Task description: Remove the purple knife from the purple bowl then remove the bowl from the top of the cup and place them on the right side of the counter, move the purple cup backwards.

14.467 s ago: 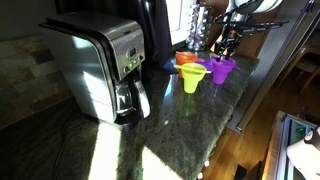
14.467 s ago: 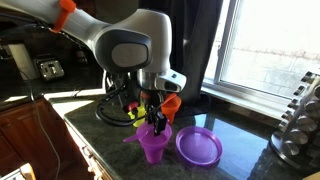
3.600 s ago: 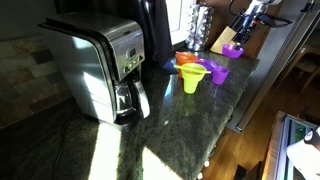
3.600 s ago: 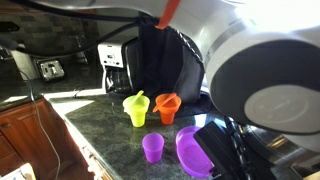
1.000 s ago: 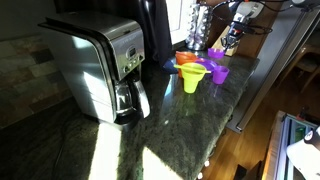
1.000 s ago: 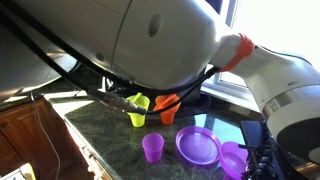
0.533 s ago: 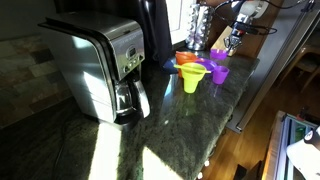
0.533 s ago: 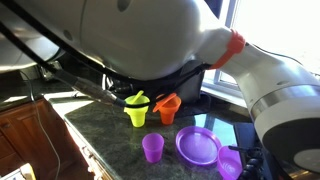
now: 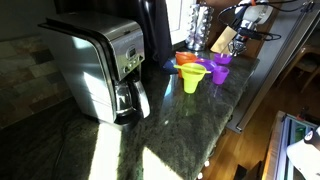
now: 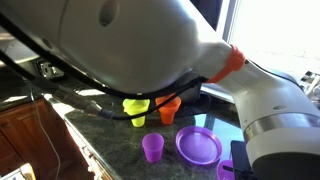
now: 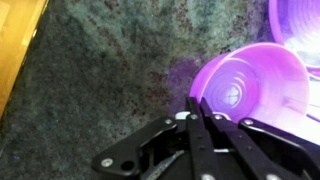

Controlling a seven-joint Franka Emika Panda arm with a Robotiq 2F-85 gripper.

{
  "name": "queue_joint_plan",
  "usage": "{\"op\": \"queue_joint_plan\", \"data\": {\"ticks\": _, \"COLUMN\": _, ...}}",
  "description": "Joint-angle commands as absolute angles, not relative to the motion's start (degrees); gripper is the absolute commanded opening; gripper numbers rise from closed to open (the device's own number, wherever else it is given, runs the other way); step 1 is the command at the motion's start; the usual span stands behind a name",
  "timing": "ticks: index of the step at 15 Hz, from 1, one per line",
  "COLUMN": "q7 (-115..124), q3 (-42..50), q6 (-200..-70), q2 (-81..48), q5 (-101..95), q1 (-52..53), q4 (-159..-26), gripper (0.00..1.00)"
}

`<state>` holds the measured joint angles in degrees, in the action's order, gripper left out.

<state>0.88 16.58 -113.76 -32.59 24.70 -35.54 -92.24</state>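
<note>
My gripper will release the purple cup, now tilted just above the counter, on the dark counter [image 9: 226,60] [image 11: 228,94] beside the purple bowl.
The purple cup [image 11: 252,84] hangs tilted with its mouth toward the wrist camera. My gripper [image 11: 194,104] is shut on its near rim, just above the dark counter. In an exterior view the held cup sits a little beyond the other purple cup [image 9: 218,75], with the gripper [image 9: 229,49] right above it. In an exterior view only an edge of the held cup shows beside my arm, to the right of the other purple cup [image 10: 152,147], which stands upright and bare. The purple knife is out of view.
A round purple bowl [image 10: 198,145] lies flat between the held cup and the other purple cup. A yellow cup [image 10: 135,110] and an orange cup [image 10: 168,108] stand behind. A coffee maker [image 9: 100,65] fills the counter's other end. The counter edge [image 9: 240,100] is close.
The gripper has carried the held cup a little lower toward the counter beside the purple bowl. The purple bowl and the other cups have not moved.
</note>
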Motion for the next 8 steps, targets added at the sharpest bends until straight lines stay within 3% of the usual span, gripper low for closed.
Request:
{"op": "queue_joint_plan", "data": {"ticks": 1, "q7": 1.43, "q3": 16.82, "q6": -115.34, "q2": -30.24, "q5": 24.24, "q1": -35.99, "q4": -96.11, "gripper": 0.01}}
{"op": "queue_joint_plan", "data": {"ticks": 8, "q7": 3.16, "q3": 18.08, "q6": -116.01, "q2": -31.08, "q5": 22.06, "q1": -35.47, "q4": -95.92, "gripper": 0.01}}
